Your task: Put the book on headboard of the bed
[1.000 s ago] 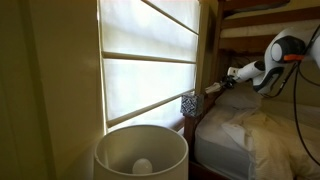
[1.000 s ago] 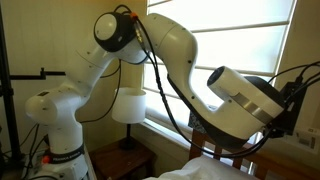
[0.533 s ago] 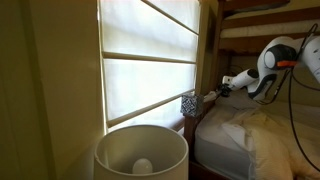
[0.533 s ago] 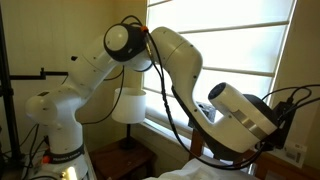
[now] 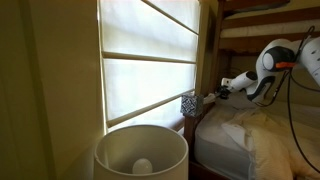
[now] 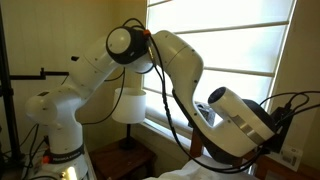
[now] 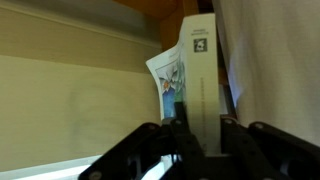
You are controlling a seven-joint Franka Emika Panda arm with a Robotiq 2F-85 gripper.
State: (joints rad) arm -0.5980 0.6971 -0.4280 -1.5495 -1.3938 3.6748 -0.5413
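Observation:
The robot's gripper should set the book down on the dark brown headboard (image 5: 207,101) beside the blue-and-white patterned box.
In the wrist view my gripper (image 7: 203,132) is shut on the book (image 7: 200,70), a thin whitish book standing upright between the fingers, spine towards the camera. In an exterior view the gripper (image 5: 220,89) hovers at the head of the bed (image 5: 240,138), just above the pillow and beside the dark brown headboard (image 5: 192,126). The book is too small to make out there. In the exterior view from the other side the arm's wrist (image 6: 238,118) hides the jaws.
A blue-and-white patterned box (image 5: 189,103) stands by the window just past the gripper. A lamp with a white shade (image 5: 140,152) is near the window (image 5: 150,70). The upper bunk (image 5: 265,10) is overhead.
The arm has dropped a little and shifted closer to the bed's head end over the last second. The book stays gripped.

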